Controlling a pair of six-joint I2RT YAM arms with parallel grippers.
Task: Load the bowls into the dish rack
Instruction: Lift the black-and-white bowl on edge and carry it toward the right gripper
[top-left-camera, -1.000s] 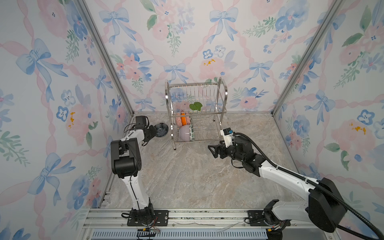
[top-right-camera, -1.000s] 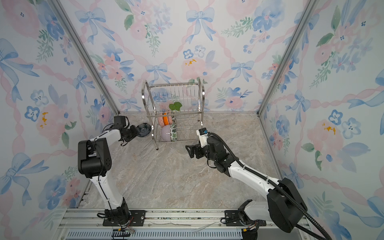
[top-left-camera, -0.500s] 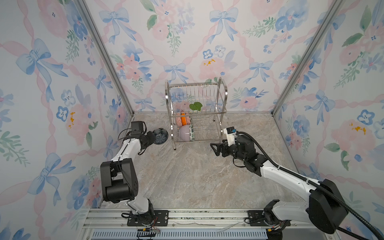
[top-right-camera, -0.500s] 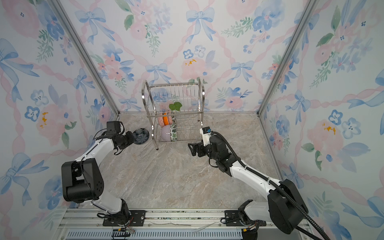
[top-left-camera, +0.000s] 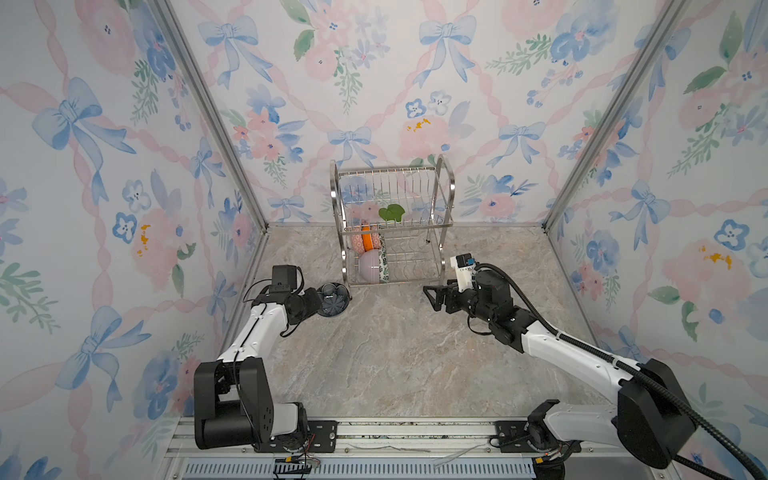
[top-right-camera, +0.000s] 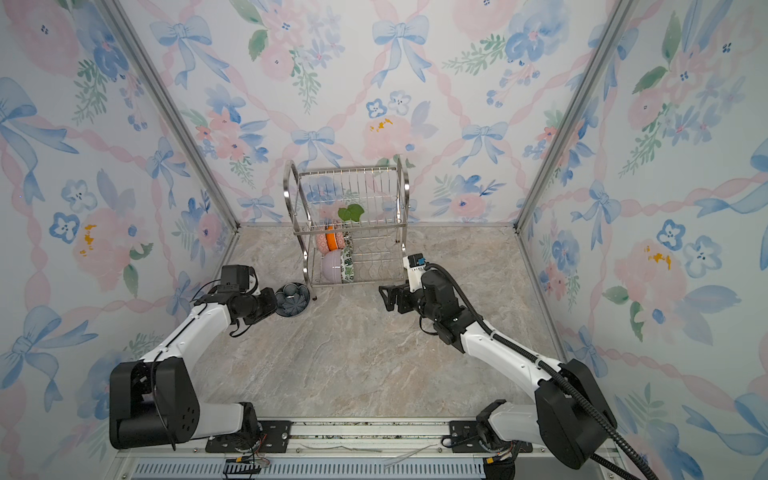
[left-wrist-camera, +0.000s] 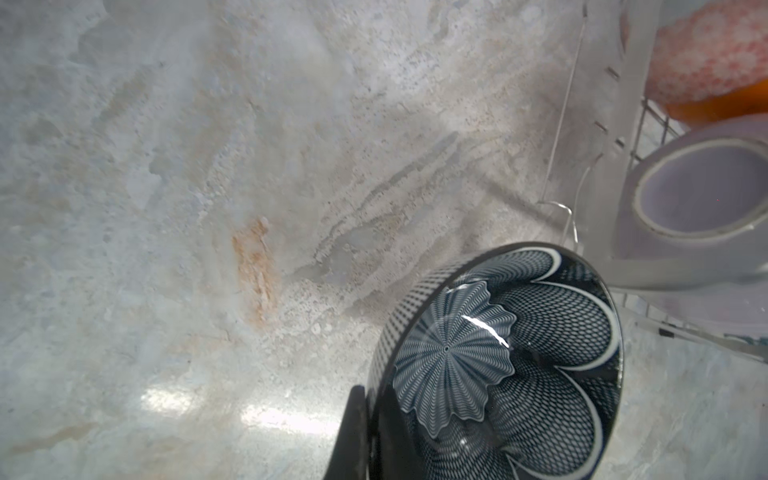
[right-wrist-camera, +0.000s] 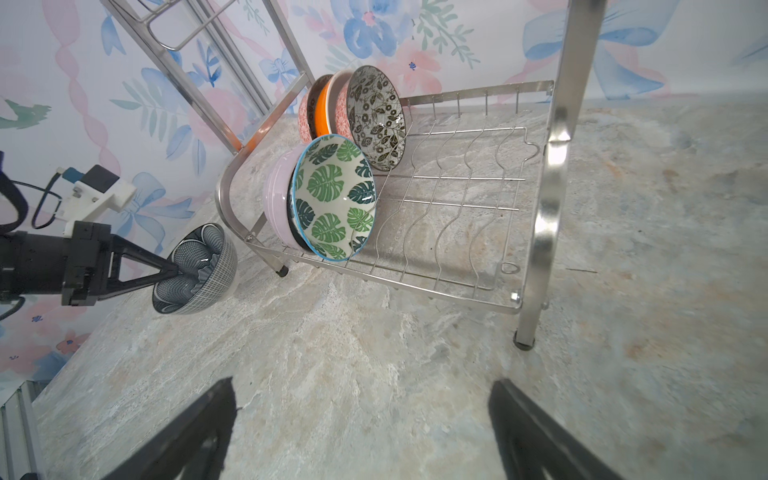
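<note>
My left gripper is going to let go of the dark blue flower-patterned bowl on the marble table (top-left-camera: 426, 320) next to the fingers of my right gripper.
The dark blue flower-patterned bowl (top-left-camera: 333, 300) (top-right-camera: 294, 300) (left-wrist-camera: 511, 357) (right-wrist-camera: 195, 270) hangs tilted, low over the table, just left of the dish rack's front left leg. My left gripper (top-left-camera: 319, 302) (top-right-camera: 277, 303) (left-wrist-camera: 372, 432) (right-wrist-camera: 174, 268) is shut on its rim, one finger inside and one outside. The steel dish rack (top-left-camera: 446, 195) (top-right-camera: 401, 195) (right-wrist-camera: 552, 187) stands at the back wall. On its lower shelf stand the lavender bowl (top-left-camera: 369, 266) (right-wrist-camera: 276, 199), the green-leaf bowl (right-wrist-camera: 332, 203), a black-and-white floral bowl (right-wrist-camera: 376, 116) and an orange-sided bowl (right-wrist-camera: 322, 108). My right gripper (top-left-camera: 432, 297) (top-right-camera: 386, 297) (right-wrist-camera: 361, 428) is open and holds nothing, in front of the rack's right side.
A green leaf-shaped piece (top-left-camera: 391, 212) sits on the rack's upper tier. The lower shelf's right-hand slots (right-wrist-camera: 457, 199) hold nothing. Flowered walls close in the marble table (top-left-camera: 395, 365) on three sides, and a metal rail (top-left-camera: 374, 432) runs along the front.
My left arm has risen a little and drawn back, bringing the dark blue bowl toward the front, near the rack's front left leg. The right gripper has barely moved.
</note>
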